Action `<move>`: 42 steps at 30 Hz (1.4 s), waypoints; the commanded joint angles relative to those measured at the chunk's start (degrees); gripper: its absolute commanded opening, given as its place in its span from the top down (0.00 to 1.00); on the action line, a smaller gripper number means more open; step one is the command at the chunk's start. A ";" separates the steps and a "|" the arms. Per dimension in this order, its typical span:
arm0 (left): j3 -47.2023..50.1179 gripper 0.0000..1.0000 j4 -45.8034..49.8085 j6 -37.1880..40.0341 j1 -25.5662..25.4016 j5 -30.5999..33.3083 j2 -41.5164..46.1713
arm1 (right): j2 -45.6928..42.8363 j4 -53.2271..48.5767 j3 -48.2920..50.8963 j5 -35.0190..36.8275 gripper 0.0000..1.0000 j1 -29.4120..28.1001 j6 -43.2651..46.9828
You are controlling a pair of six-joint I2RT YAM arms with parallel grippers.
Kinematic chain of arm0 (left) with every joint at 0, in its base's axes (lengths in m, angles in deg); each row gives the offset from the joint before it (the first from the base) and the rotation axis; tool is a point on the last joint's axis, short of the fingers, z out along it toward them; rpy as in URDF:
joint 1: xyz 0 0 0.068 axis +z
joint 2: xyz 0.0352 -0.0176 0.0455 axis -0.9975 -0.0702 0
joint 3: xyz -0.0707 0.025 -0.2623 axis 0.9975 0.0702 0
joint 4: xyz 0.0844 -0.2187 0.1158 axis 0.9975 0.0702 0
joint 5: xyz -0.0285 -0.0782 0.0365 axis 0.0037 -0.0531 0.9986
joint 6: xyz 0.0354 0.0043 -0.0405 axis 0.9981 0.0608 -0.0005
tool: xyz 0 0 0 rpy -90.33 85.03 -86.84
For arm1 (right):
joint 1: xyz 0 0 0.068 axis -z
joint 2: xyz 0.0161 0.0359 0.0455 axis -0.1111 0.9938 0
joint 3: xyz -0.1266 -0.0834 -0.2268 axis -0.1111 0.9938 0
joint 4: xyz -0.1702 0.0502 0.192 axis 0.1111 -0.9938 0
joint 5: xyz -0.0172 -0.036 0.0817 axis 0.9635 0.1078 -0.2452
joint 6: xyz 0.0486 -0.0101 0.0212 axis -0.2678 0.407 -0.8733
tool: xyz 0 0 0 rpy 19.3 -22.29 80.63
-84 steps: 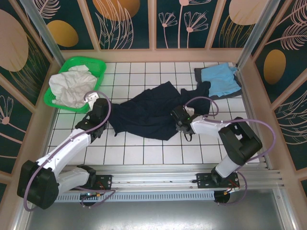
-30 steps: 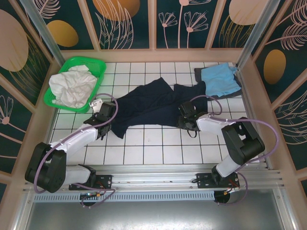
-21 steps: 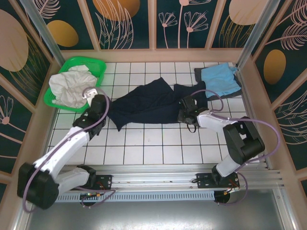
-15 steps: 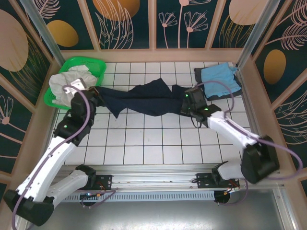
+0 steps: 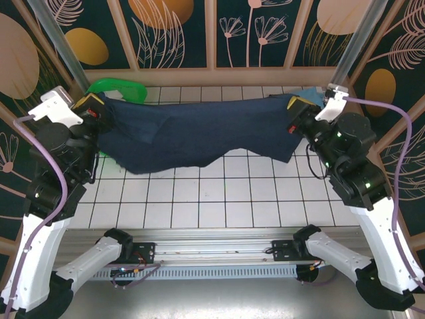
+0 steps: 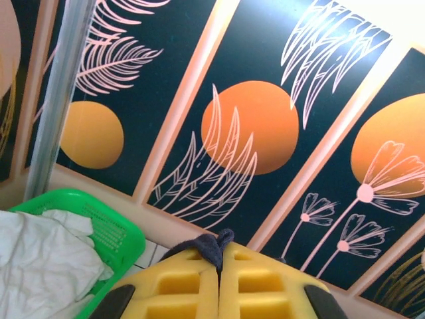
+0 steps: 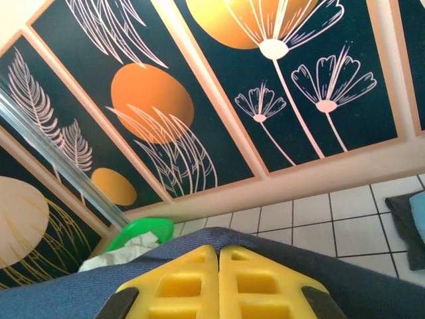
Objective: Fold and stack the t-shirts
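Observation:
My right gripper is holding its end of the navy t-shirt. It will let go of that end on the white tiles (image 5: 283,185) in front of the light blue t-shirt.
The dark navy t-shirt (image 5: 199,133) hangs spread in the air above the tiled table, stretched wide between my two grippers. My left gripper (image 5: 98,109) is shut on its left end; in the left wrist view a tuft of navy cloth (image 6: 216,244) pokes out between the closed yellow fingers (image 6: 176,286). My right gripper (image 5: 296,113) is shut on the shirt's right end, and the navy cloth (image 7: 279,247) drapes just beyond its closed fingers (image 7: 255,286). A dark grey t-shirt (image 7: 402,222) with a light blue one (image 7: 420,226) on it lies at the back right.
The green plastic basket (image 5: 123,86) with white cloth (image 6: 40,266) stands at the back left, partly behind the raised shirt. Patterned walls enclose the white tiled table (image 5: 219,193). Metal posts stand at both back corners.
Both arms rose from the table and drew apart, lifting the navy t-shirt off the tiles and pulling it out wide. The right gripper shut on the cloth during this.

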 commanded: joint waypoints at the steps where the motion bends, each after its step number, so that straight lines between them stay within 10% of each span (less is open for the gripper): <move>1: -0.31 1.00 -2.83 3.50 0.35 3.59 -7.05 | 7.84 1.25 -0.81 3.40 1.00 2.44 2.17; 7: -15.57 1.00 -6.38 9.47 1.08 6.73 -27.60 | 27.26 5.08 -13.99 1.82 1.00 10.17 2.73; 16: -73.80 1.00 2.23 19.61 3.71 2.83 -58.90 | 47.19 -3.90 -50.74 -15.01 1.00 20.84 -1.78; 18: -74.44 1.00 1.84 20.79 3.76 2.18 -57.47 | 47.85 -5.27 -55.50 -16.18 1.00 21.69 -1.98; 22: -45.13 1.00 -9.53 20.43 3.77 2.43 -38.76 | 42.60 -6.13 -49.79 -18.29 1.00 22.99 -0.99; 32: 29.38 1.00 -22.79 -4.18 3.78 -11.35 -1.65 | 10.45 16.97 25.04 -25.82 1.00 23.01 -4.68; 42: 57.87 1.00 -13.50 -20.21 3.63 -20.26 2.77 | -0.29 10.28 53.86 -15.14 1.00 23.08 -8.95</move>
